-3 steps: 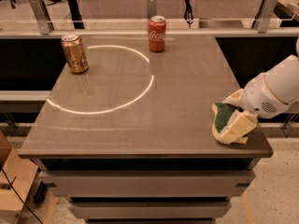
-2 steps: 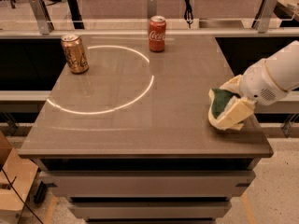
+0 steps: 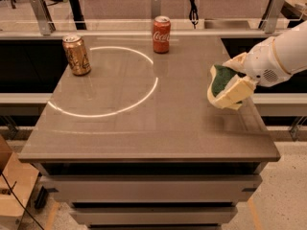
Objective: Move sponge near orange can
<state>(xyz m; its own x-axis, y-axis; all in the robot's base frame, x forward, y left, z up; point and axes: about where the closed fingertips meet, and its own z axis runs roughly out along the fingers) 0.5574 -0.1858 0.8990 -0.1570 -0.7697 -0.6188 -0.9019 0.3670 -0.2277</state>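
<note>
I will let go of the sponge with my gripper on the table (image 3: 99, 63), close beside the orange can, toward the red Coca-Cola can.
The sponge (image 3: 219, 79), dark green on top with pale yellow foam below, is held tilted above the right side of the table by my gripper (image 3: 231, 83), which is shut on it. The white arm comes in from the right edge. The orange can (image 3: 76, 55), bronze-gold with a silver top, stands upright at the far left of the table, well away from the sponge.
A red Coca-Cola can (image 3: 161, 34) stands upright at the back middle of the grey table (image 3: 144, 128). A bright ring of light lies on the tabletop between the cans. A rail with posts runs behind the table. A cardboard box sits on the floor at the lower left.
The gripper has lifted the sponge off the table's right front area and carried it up and slightly back. The cans have not moved.
</note>
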